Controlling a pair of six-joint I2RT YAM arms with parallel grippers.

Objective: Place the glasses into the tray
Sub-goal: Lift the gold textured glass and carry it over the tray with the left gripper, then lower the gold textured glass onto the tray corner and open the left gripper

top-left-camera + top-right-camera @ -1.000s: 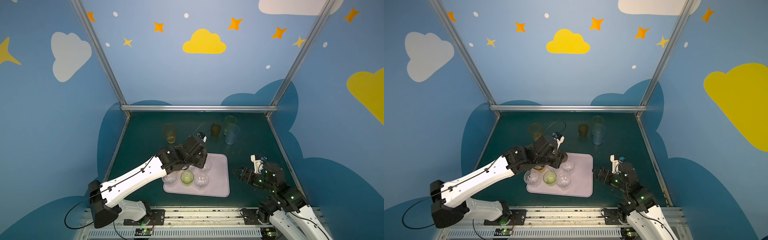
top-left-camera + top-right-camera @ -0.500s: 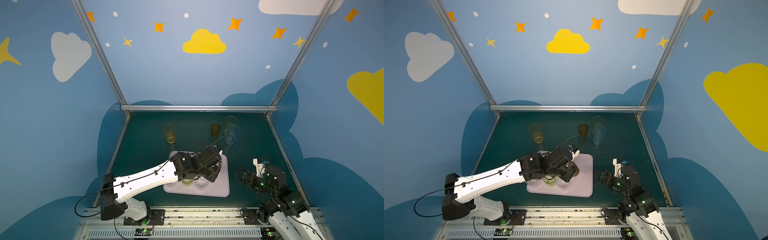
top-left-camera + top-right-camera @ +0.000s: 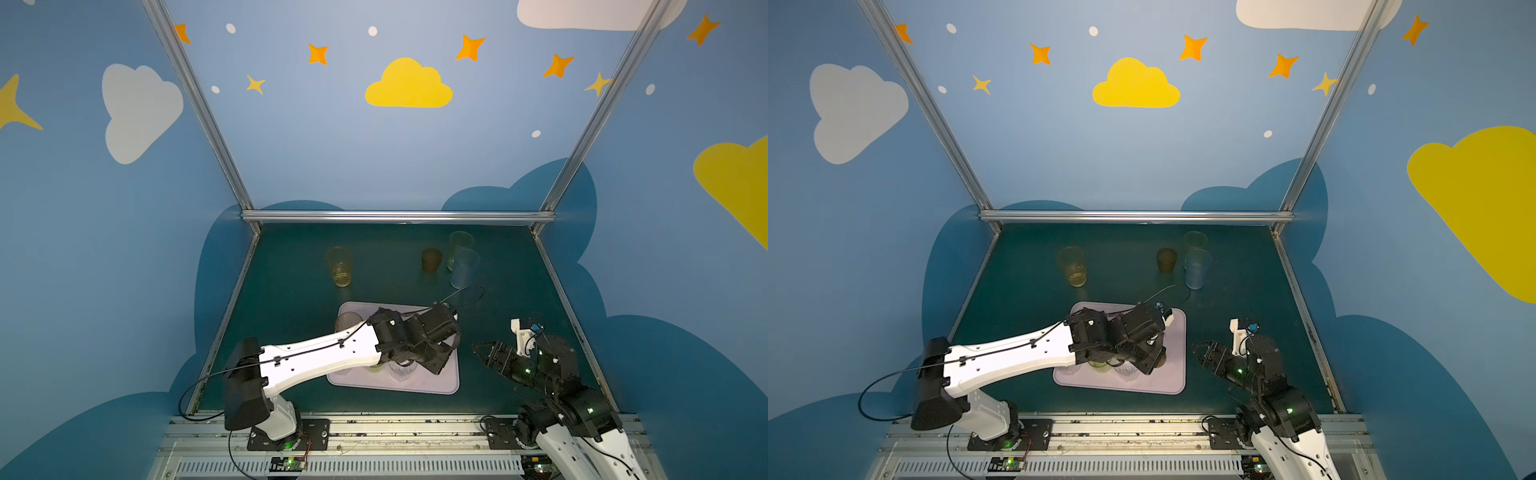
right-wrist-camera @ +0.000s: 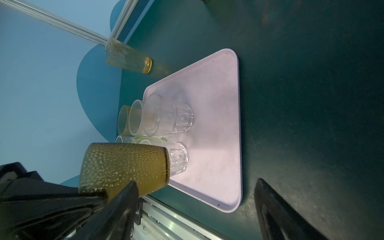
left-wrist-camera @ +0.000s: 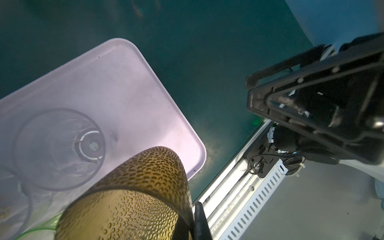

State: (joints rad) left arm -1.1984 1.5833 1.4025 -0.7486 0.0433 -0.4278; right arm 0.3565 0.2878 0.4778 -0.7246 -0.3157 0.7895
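The robot's left gripper will set the brown dimpled glass down inside the tray's front corner [image 3: 430, 377] [image 5: 156, 172] closest to the right gripper.
My left gripper [image 3: 432, 365] [image 3: 1152, 361] hangs over the front right part of the pale lilac tray [image 3: 440, 382] [image 3: 1173, 374], shut on the rim of a brown dimpled glass [image 5: 135, 187] [image 4: 124, 164]. The glass hangs upright well above the tray floor [image 5: 124, 87]. Several short glasses stand on the tray's left half: clear faceted ones [image 4: 170, 116] [image 5: 58, 145], a green one [image 4: 149, 139] and an orange one [image 4: 124, 119]. My right gripper [image 3: 484, 353] [image 3: 1202, 351] [image 4: 195, 199] is open and empty, above the mat right of the tray.
At the back of the dark green mat stand a tall yellow glass [image 3: 340, 266], a short brown glass [image 3: 431, 259], a tall green glass [image 3: 459, 245] and a tall blue glass [image 3: 465, 268]. A metal rail [image 3: 374, 424] runs along the front edge.
My left arm has carried the brown glass from the tray's back middle across to its front right. The right arm has drawn back slightly, still open.
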